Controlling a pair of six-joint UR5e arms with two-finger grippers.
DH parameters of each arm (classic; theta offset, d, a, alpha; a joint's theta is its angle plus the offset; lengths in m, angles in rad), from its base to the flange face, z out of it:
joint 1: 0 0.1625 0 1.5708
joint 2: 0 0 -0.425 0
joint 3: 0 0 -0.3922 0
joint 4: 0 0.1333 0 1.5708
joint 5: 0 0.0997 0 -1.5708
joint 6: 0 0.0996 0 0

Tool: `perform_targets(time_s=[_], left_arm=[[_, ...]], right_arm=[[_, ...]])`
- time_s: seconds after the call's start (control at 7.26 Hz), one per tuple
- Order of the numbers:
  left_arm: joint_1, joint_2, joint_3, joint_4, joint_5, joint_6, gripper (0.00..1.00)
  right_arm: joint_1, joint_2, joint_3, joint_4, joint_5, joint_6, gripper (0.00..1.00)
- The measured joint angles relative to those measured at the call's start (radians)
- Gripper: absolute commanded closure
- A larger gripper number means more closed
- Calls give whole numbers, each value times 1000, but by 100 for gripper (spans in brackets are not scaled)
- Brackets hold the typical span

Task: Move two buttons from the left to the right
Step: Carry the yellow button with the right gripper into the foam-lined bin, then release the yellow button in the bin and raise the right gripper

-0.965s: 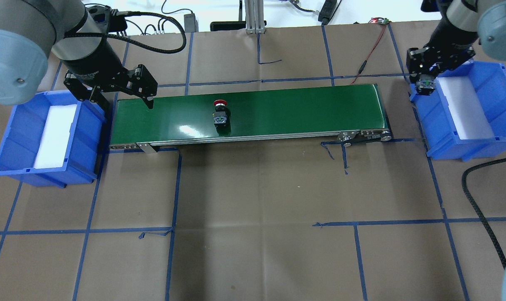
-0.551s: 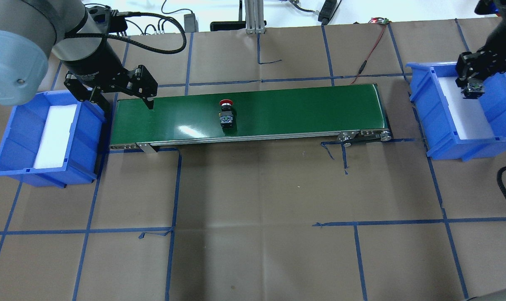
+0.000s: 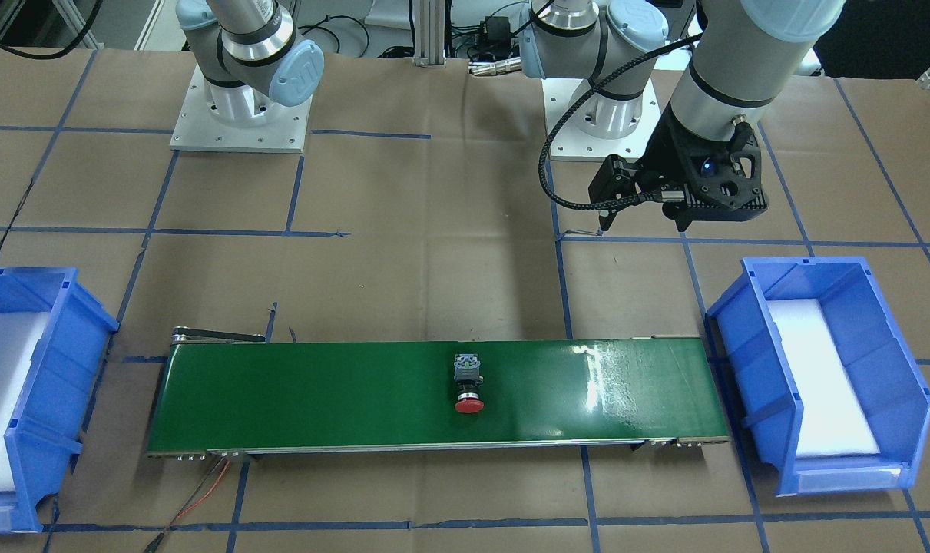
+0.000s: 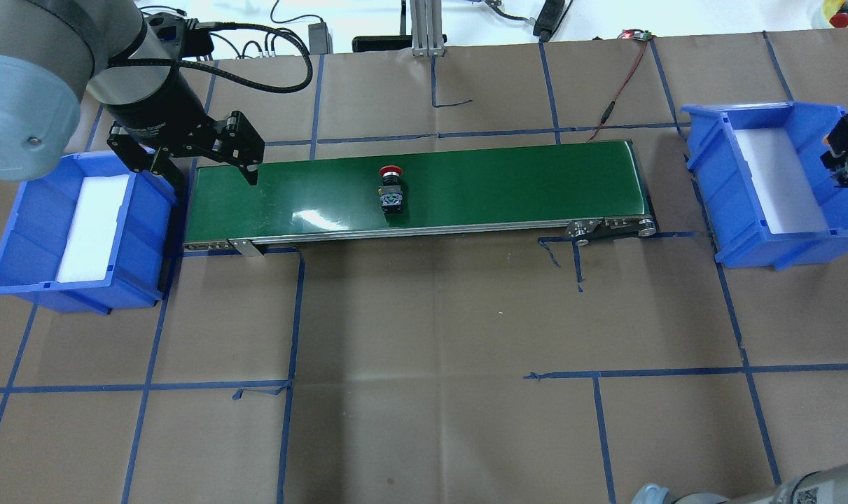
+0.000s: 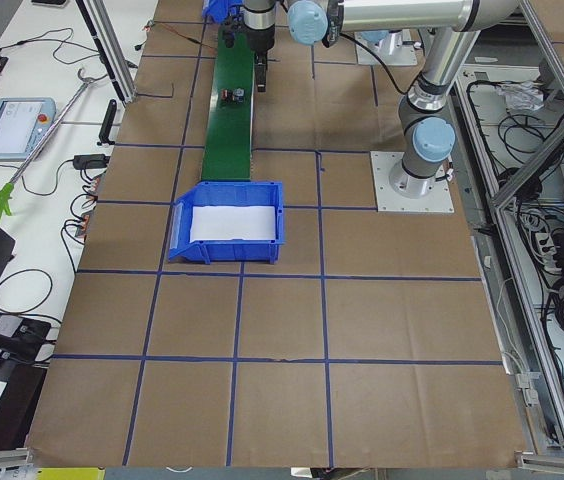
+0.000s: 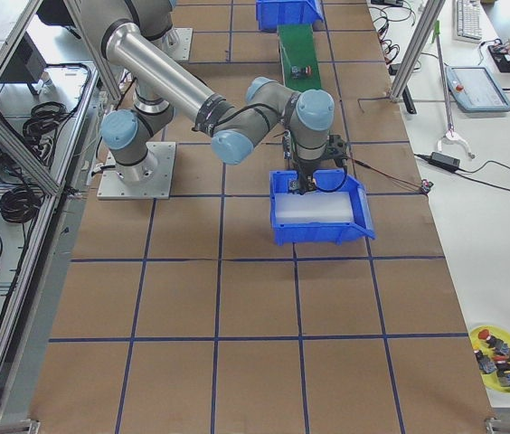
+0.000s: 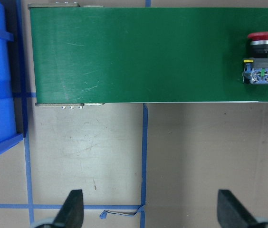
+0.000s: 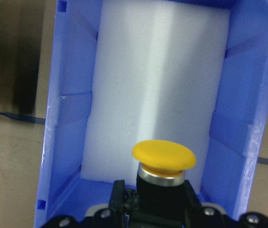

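Observation:
Next, I set the yellow button down with my right gripper on the blue bin's white foam pad (image 3: 16, 351) (image 8: 136, 135), toward the base of my arm.
The red button (image 4: 391, 189) lies on its side near the middle of the green conveyor belt (image 4: 508, 182), also seen in the left wrist view as the red button (image 7: 260, 57). My left gripper (image 4: 206, 157) hangs open over the belt's left end, next to the left blue bin (image 4: 17, 238), holding nothing. The yellow button (image 8: 164, 161) sits cap-forward in my right gripper (image 8: 155, 197), which is shut on its black body. The right gripper (image 4: 847, 157) hovers above the right blue bin (image 4: 704, 182), over its white foam pad (image 8: 157, 71).
Blue tape lines grid the brown paper tabletop. A red wire (image 4: 623, 77) runs to the belt's far right end. A yellow tray (image 6: 499, 348) with several spare parts sits at the table's corner. An aluminium post (image 4: 427, 28) stands behind the belt.
My right gripper carried the yellow button rightward from the bin's belt-side rim to above the bin's far side. The red button drifted right along the belt. The left gripper stayed put.

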Motion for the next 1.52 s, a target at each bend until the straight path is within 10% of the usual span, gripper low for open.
perform_targets(time_s=[0.96, 1.1, 1.24, 1.52], left_arm=[[0, 0, -3, 0, 0, 1, 0], [0, 2, -6, 1, 0, 4, 0], [0, 4, -8, 1, 0, 5, 0], [0, 6, -10, 1, 0, 5, 0]], right_arm=[[24, 173, 97, -155, -26, 112, 94], [25, 186, 111, -176, -29, 116, 82], [26, 195, 117, -188, -30, 117, 33], [28, 202, 118, -194, -17, 121, 1]])
